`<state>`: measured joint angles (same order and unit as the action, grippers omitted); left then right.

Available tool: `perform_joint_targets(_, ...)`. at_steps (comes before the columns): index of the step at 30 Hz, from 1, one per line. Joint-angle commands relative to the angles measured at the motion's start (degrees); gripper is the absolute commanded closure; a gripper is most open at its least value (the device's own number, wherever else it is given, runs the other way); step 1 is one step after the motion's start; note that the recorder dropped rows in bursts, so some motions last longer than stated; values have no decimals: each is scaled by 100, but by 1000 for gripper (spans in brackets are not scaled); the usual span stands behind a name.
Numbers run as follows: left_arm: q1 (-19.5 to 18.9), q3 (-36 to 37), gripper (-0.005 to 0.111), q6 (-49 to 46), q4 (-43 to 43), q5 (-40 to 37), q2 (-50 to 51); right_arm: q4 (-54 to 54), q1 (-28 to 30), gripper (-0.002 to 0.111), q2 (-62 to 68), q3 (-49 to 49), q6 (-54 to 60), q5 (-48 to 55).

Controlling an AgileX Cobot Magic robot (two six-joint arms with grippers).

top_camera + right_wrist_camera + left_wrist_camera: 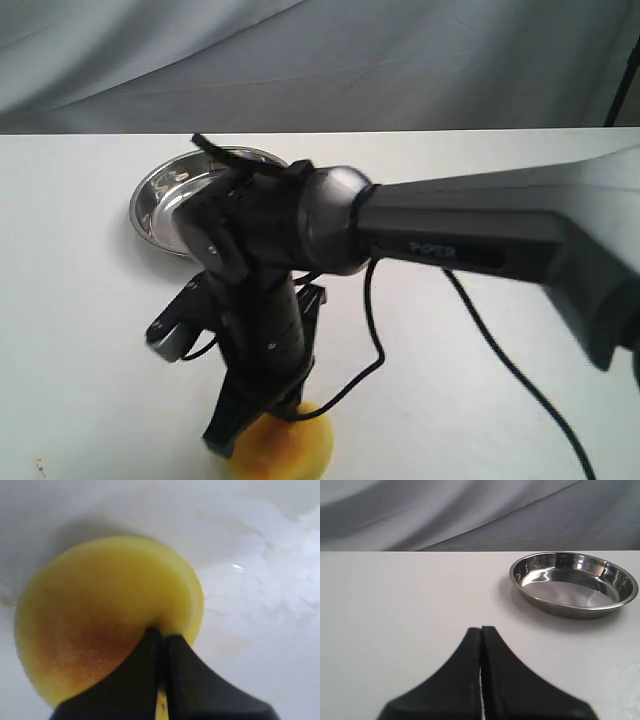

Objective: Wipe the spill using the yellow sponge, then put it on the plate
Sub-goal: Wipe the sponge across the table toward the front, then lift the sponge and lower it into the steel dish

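My right gripper is to put down the yellow sponge, which lies on the white table now. It will let go of it inside the steel plate [251,200], toward the plate's rim hidden behind my arm.
The yellow sponge [292,450] lies on the white table at the near edge of the exterior view. My right gripper [260,425] reaches down onto it from the arm that crosses in from the right. Up close, the sponge [100,610] shows an orange-brown stain on its face, and the right gripper [161,632] is shut, pinching the sponge's edge. A faint yellowish smear of the spill [222,642] marks the wet table beside the sponge. The steel plate [160,195] stands behind the arm, partly hidden. My left gripper [481,628] is shut on nothing, with the plate [570,611] ahead of it.
A black cable [500,345] hangs from the right arm and trails over the table at the right. Grey cloth [320,60] backs the table's far edge. A black stand leg [625,85] shows at the far right.
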<state>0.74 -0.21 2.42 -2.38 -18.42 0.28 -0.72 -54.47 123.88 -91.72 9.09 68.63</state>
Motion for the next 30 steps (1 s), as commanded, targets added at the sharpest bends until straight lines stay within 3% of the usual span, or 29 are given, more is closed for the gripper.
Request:
perform_joint_targets(1,-15,21,107,7,11,67,-28,800,667,108,-388,228,-417,-175)
perform_joint_targets(6,-15,21,107,7,11,67,-28,1068,1660,108,-999,228,-788,-705)
perform_joint_targets(9,-15,21,107,7,11,67,-28,1023,1937,108,-1297,228,-830,-1099)
perform_joint_targets(12,-15,21,107,7,11,67,-28,923,1924,108,-1409,187,-830,-1636)
perform_joint_targets(16,-15,21,107,7,11,67,-28,36,1924,108,-1062,-765,-842,-2290)
perform_joint_targets(22,-15,21,107,7,11,67,-28,-507,1902,108,327,-2834,-862,-2311)
perform_joint_targets(30,-15,21,107,7,11,67,-28,-507,1902,108,1573,-4008,-1141,-2523)
